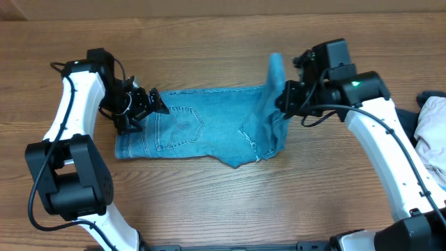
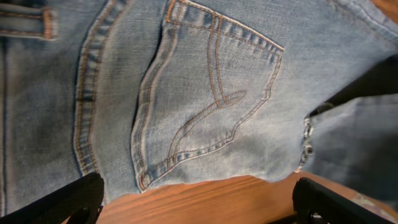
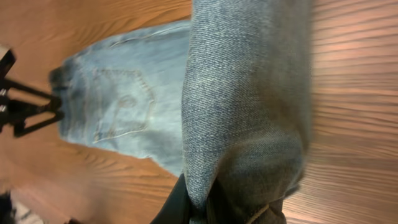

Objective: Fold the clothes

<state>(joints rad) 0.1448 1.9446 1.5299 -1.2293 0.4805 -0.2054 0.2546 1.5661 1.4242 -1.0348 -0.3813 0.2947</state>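
The middle of the jeans' waistband (image 1: 119, 137), at the end opposite the raised leg end, is next for my left gripper to go to and close on.
The light blue jeans (image 1: 202, 129) lie across the middle of the table, waistband end to the left, a stitched back pocket (image 2: 208, 102) facing up. My right gripper (image 1: 287, 97) is shut on the leg end of the jeans and holds it raised, with the cloth draped over the fingers in the right wrist view (image 3: 249, 124). My left gripper (image 1: 155, 103) is open and empty, well above the jeans at the waistband end. Its fingers (image 2: 199, 202) straddle bare wood beside the denim edge.
A white cloth (image 1: 433, 129) lies at the right table edge behind my right arm. The wooden table (image 1: 209, 202) runs in front of the jeans.
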